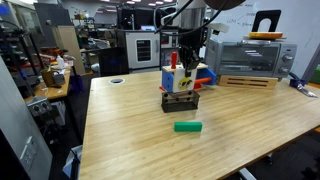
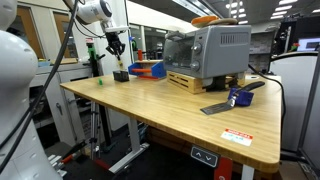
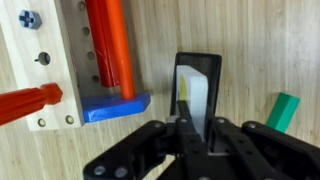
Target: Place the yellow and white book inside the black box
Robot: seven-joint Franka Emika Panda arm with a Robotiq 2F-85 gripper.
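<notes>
The robot's gripper should release the yellow and white book inside the black box [image 1: 189, 96] [image 3: 208, 98], along the side closest to the green block.
In the wrist view the yellow and white book [image 3: 196, 98] is held on edge, its lower part just above the black box [image 3: 214, 66]. My gripper [image 3: 197, 128] is shut on the book's top edge, one finger on each side. In both exterior views the gripper [image 1: 184, 72] [image 2: 118, 47] hangs straight above the black box [image 1: 181, 101] [image 2: 121, 75] on the wooden table. The book can be made out below the gripper in both exterior views.
A blue and orange box with a red cylinder [image 3: 108, 55] [image 1: 197, 75] stands right beside the black box. A flat green block [image 1: 187, 126] [image 3: 283, 112] lies on the table nearby. A toaster oven [image 1: 248, 58] [image 2: 210, 50] stands on a wooden tray.
</notes>
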